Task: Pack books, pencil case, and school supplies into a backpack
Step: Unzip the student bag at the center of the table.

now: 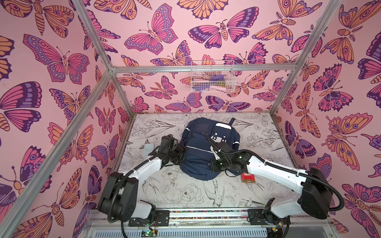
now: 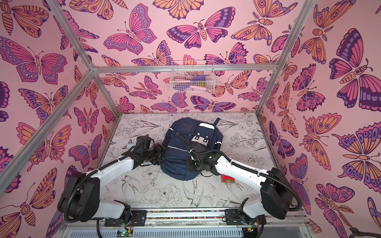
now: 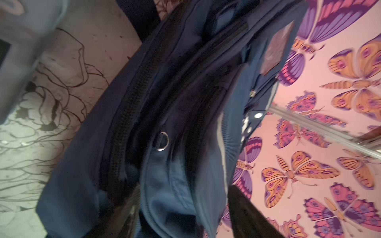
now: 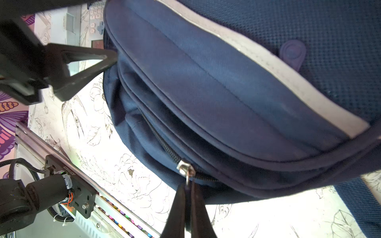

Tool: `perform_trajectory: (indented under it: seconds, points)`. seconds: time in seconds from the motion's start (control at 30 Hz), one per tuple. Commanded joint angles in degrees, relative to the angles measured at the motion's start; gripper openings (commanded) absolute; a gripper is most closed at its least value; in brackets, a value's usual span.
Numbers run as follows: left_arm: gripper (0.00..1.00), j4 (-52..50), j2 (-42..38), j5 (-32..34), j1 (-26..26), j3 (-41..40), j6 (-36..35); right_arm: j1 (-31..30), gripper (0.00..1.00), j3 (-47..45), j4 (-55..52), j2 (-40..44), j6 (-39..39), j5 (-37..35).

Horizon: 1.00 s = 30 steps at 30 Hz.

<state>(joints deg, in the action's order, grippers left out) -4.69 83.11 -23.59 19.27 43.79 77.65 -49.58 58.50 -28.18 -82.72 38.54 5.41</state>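
Observation:
My left gripper straddles the backpack's loose front fold, so it should pinch the backpack's side panel (image 3: 85, 170) beneath, steadying the backpack while my right gripper pulls the zipper.
The navy backpack (image 1: 203, 144) (image 2: 181, 142) lies flat in the middle of the table, white patch up. At its near right edge my right gripper (image 4: 188, 185) (image 1: 213, 165) is shut on the metal zipper pull (image 4: 186, 177), just below the slider (image 4: 185, 168). The zip beyond the slider is still closed. My left gripper (image 3: 185, 222) (image 1: 182, 151) is at the bag's left edge, open, its fingers (image 3: 245, 214) wide apart with a loose fold of blue fabric between them. One left finger (image 4: 82, 61) touches the bag's rim. The books are out of view.
A pale flat item with printed buttons (image 1: 148, 149) (image 4: 97, 20) lies left of the backpack; whether it is the pencil case I cannot tell. A red box (image 1: 248, 177) sits under the right forearm. A white wire basket (image 1: 212, 77) holding small items hangs on the back wall.

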Motion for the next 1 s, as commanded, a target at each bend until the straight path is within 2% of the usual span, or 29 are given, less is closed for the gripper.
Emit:
perform_trajectory:
  seconds: [0.0, 0.13, 0.17, 0.37, 0.5, 0.63, 0.7, 0.8, 0.97]
  points:
    - [0.54, -1.6, 2.5, -2.8, 0.3, 1.1, -2.3, 0.2, 0.0, 2.4, -2.5, -1.4, -0.3, 0.5]
    - [0.26, 2.5, 1.6, -2.9, 0.3, -3.3, -0.1, -0.4, 0.0, 3.6, -1.4, -3.2, 0.7, 1.6]
    - [0.22, 3.7, 1.4, -3.1, 0.4, -4.3, 0.4, -0.7, 0.0, 4.0, -0.6, -3.9, 1.1, 2.3]
    - [0.21, 7.5, 0.0, -3.4, 1.5, -7.6, 3.0, -4.3, 0.0, 13.7, 1.8, -15.1, 2.2, 5.7]
    - [0.4, 10.3, -0.6, -2.6, 3.2, -8.7, 5.2, -5.0, 0.0, 22.5, 3.1, -23.4, 3.5, 7.7]
    - [0.6, 13.0, -1.6, -2.0, 3.9, -10.0, 6.3, -4.6, 0.0, 28.9, 1.0, -27.9, 3.1, 6.1]
    - [0.69, 12.8, -3.3, -1.8, 2.2, -10.7, 6.0, -3.7, 0.0, 27.9, 0.5, -26.5, 3.0, 5.3]
    - [0.77, 8.8, -6.6, -1.6, -2.7, -11.1, 3.3, -1.9, 0.0, 22.3, -0.1, -21.8, 2.8, 4.1]
    - [0.82, 1.0, -9.1, -1.4, -8.3, -9.8, -2.5, 0.1, 0.0, 13.9, -1.3, -14.2, 2.2, 2.4]
